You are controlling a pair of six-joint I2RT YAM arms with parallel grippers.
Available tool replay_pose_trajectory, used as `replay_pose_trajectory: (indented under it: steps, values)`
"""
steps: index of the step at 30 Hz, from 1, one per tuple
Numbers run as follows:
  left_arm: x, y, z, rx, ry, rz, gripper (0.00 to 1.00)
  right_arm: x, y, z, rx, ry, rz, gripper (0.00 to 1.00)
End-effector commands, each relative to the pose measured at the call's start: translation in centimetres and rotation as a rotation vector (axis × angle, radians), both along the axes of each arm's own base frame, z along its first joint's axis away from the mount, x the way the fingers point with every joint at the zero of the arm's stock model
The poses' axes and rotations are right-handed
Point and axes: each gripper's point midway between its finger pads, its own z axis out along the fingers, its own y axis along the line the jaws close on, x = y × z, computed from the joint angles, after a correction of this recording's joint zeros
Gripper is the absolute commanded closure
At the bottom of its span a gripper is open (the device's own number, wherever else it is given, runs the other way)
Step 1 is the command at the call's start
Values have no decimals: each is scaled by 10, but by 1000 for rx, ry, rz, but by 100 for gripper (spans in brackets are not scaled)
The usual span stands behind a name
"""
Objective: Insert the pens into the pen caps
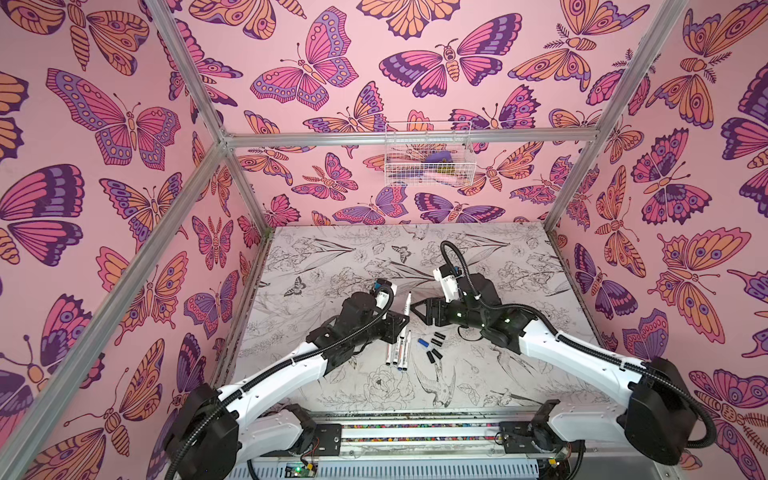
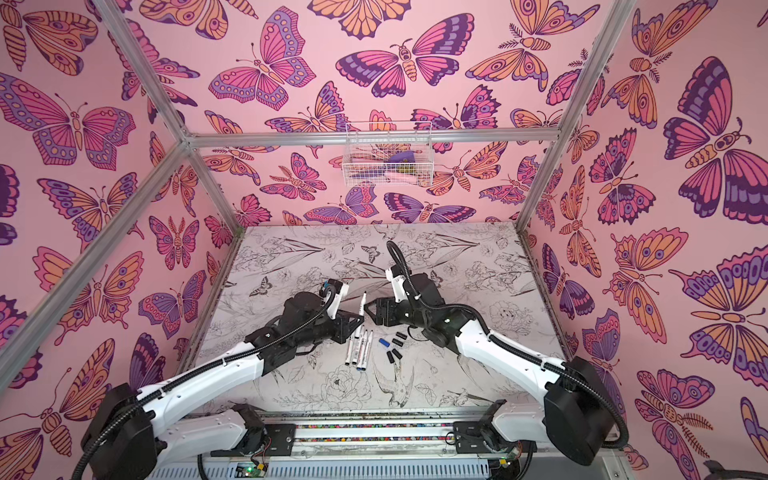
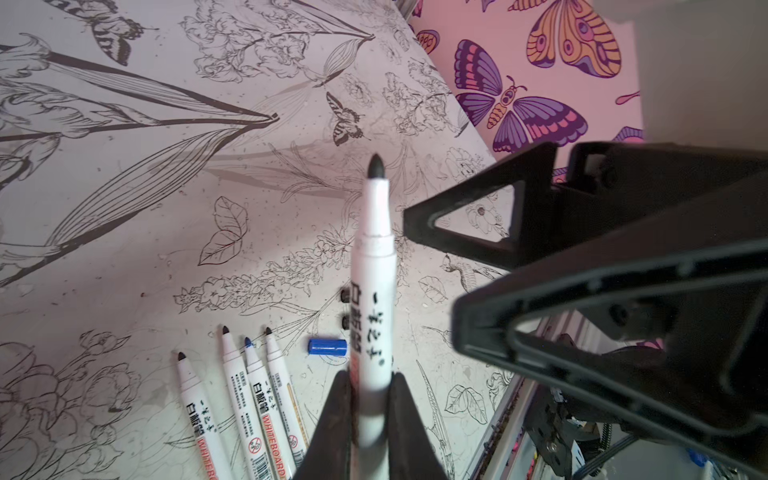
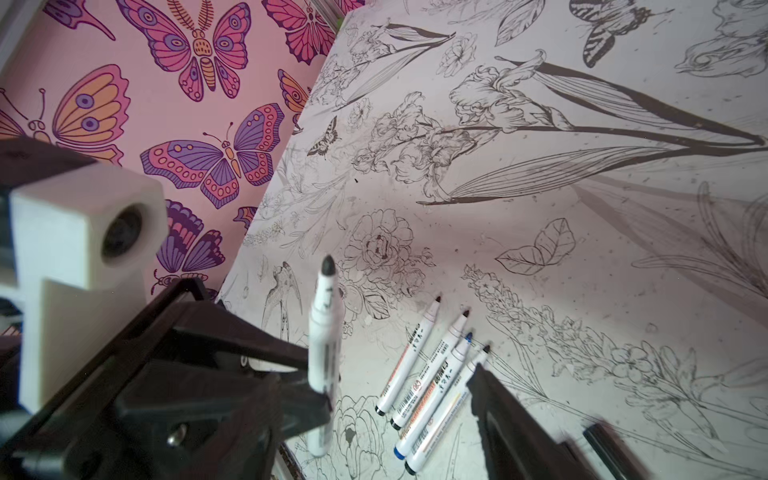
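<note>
My left gripper is holding the pen far down its body, so my right gripper should keep the pen steady while my left gripper takes it nearer the pen's tip [image 3: 373, 268].
My left gripper [image 3: 371, 386] is shut on the lower barrel of one black-tipped pen [image 3: 372, 291], which stands raised above the table with its bare tip pointing away; in a top view this pen [image 1: 407, 305] shows mid-table. My right gripper [image 1: 417, 315] faces it from the right, just beside the barrel, open and holding nothing. Several more pens [image 1: 397, 349] lie side by side on the table, one blue-tipped [image 3: 259, 374]. To their right lie the pen caps, a blue cap [image 1: 423, 343] and several black caps [image 1: 436, 354].
The table [image 1: 498, 374] is a flower-printed sheet enclosed by butterfly-patterned walls and aluminium frame posts [image 1: 245, 199]. A white wire basket [image 1: 428, 153] hangs on the back wall. Both arms' bases sit on a rail [image 1: 415, 432] at the front edge.
</note>
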Motion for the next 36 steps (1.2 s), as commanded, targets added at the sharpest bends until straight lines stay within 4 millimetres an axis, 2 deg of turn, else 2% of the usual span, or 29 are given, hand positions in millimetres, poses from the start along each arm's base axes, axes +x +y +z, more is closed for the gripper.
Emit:
replay_pose_trajectory:
  steps: [1, 5, 9, 14, 18, 22, 24, 25, 28, 36]
  values:
    - [-7, -10, 13, -43, -53, -63, 100, 6, 15, 23, 69, -27, 13, 31]
    - [-8, -12, 11, -37, -52, -68, 100, 9, 21, 23, 77, -15, 21, 40]
    - [-9, -15, 10, -36, -54, -78, 100, 9, 24, 24, 84, -6, 29, 56]
    - [-7, -14, 8, -28, -58, -65, 100, 7, 29, 20, 103, 26, 40, 69]
    - [-5, -15, 8, -27, -59, -58, 100, 6, 30, 18, 105, 36, 41, 84]
    - [-2, -17, 9, -26, -57, -58, 100, 2, 32, 21, 126, 50, 55, 91]
    - [-1, -18, 9, -27, -51, -53, 90, 1, 32, 22, 132, 51, 58, 94]
    - [-1, -19, 9, -27, -53, -58, 77, 0, 31, 23, 133, 50, 58, 95]
    - [1, -23, 10, -18, -53, -72, 63, -3, 29, 25, 134, 49, 58, 97]
    - [2, -25, 16, -11, -67, -89, 64, -7, 22, 21, 101, 42, 55, 100]
